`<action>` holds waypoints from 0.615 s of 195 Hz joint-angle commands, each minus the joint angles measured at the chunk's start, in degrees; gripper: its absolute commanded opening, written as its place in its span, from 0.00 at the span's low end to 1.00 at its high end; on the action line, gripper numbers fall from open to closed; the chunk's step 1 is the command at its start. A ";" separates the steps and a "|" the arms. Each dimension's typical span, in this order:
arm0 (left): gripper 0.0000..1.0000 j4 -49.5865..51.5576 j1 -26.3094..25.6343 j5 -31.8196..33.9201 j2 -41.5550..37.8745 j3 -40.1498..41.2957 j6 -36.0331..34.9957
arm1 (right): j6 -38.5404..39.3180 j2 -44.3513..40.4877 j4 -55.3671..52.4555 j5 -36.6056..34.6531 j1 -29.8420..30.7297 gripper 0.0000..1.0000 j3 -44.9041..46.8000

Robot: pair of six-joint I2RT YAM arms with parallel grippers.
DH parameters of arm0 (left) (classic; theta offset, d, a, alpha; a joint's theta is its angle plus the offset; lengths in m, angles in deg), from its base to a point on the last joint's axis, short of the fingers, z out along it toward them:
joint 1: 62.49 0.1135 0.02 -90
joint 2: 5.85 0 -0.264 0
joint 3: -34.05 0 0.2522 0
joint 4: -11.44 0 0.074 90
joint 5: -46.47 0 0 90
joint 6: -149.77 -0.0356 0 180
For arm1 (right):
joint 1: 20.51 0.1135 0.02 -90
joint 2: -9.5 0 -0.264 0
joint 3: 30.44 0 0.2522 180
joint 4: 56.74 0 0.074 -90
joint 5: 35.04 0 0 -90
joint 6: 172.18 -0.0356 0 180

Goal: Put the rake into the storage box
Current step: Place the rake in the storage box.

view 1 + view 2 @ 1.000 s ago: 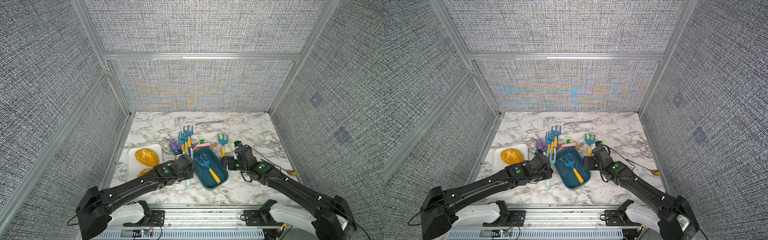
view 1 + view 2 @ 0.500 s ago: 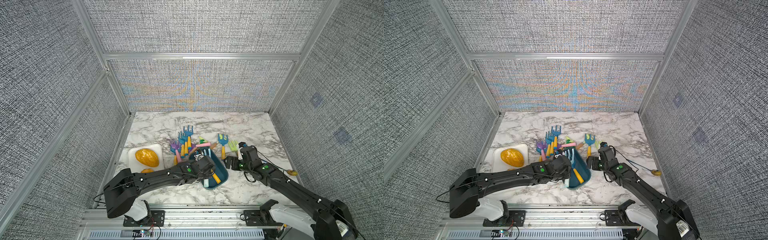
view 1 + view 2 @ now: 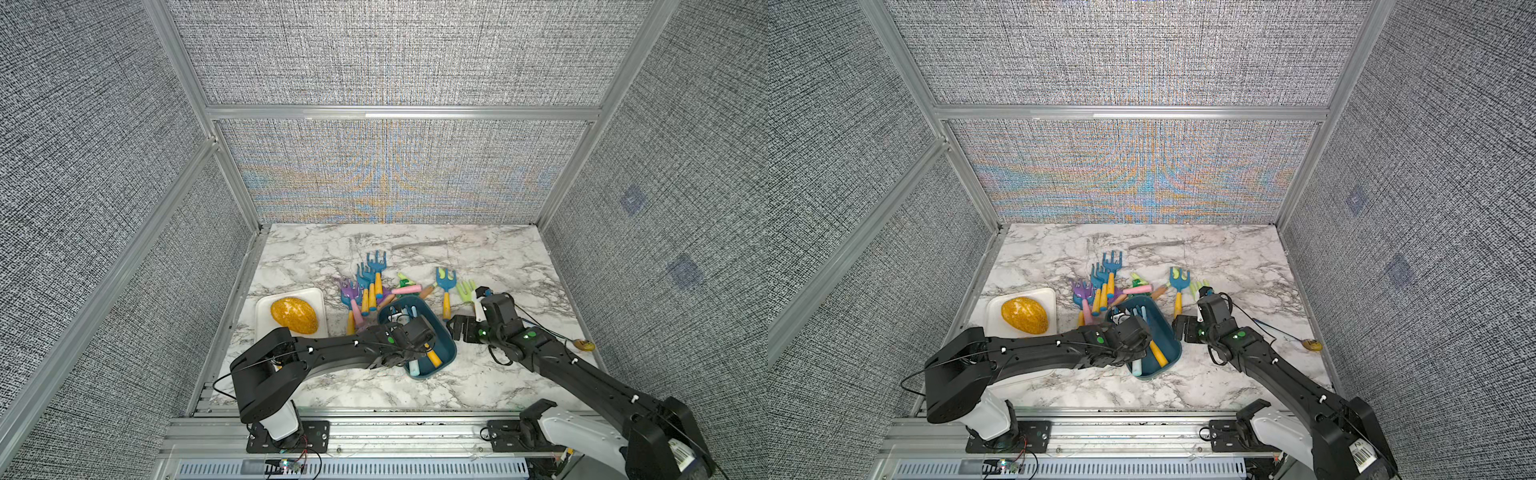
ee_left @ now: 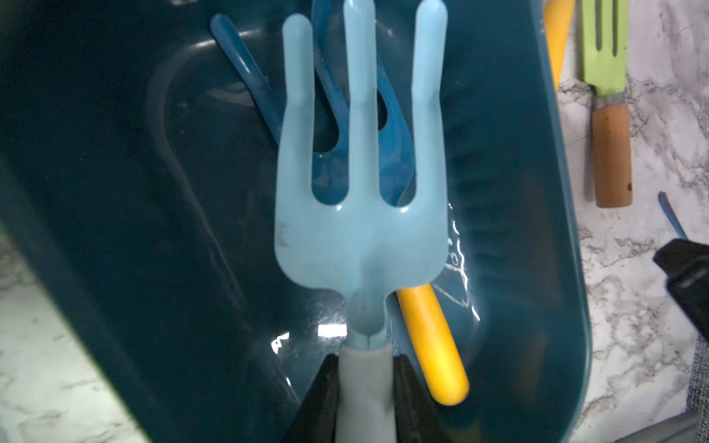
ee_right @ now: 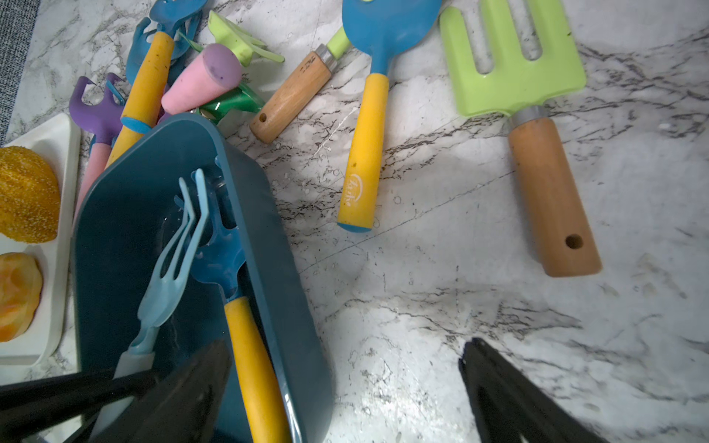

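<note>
My left gripper should release the light blue rake so that it rests on top of the blue rake inside the storage box point(image 3: 414, 334) point(image 4: 379, 282).
The storage box point(image 3: 448, 341), a dark teal tub, lies at the table's middle front in both top views. Inside it lies a blue rake with a yellow handle point(image 4: 429, 337). My left gripper point(image 4: 365, 368) is shut on the pale handle of a light blue rake point(image 4: 360, 230), whose three-tined head hangs inside the box above the darker rake. In the right wrist view this light blue rake point(image 5: 169, 284) slopes down toward the box floor. My right gripper point(image 5: 345, 343) stands open at the box's right wall point(image 5: 268, 230), holding nothing.
A pile of toy garden tools point(image 3: 368, 286) lies just behind the box. A green fork with a wooden handle point(image 5: 537, 153) and a blue yellow-handled tool point(image 5: 364, 134) lie right of it. A white tray point(image 3: 261, 309) with an orange object sits left. A small yellow object point(image 3: 584, 344) lies far right.
My left arm has swung right from beside the box to over it, carrying the light blue rake into the box. The right gripper has shifted slightly and stays open.
</note>
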 commanded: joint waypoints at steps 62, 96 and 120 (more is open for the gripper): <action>0.00 4.54 1.38 5.09 1.03 -2.81 3.26 | 0.89 0.69 1.69 2.32 0.00 0.99 0.19; 0.00 4.90 1.98 5.37 2.25 -3.56 3.73 | 0.93 1.23 2.09 3.16 -0.04 0.99 0.30; 0.00 5.44 2.46 5.59 3.45 -4.36 3.78 | 1.03 1.66 2.42 3.98 -0.06 0.99 0.43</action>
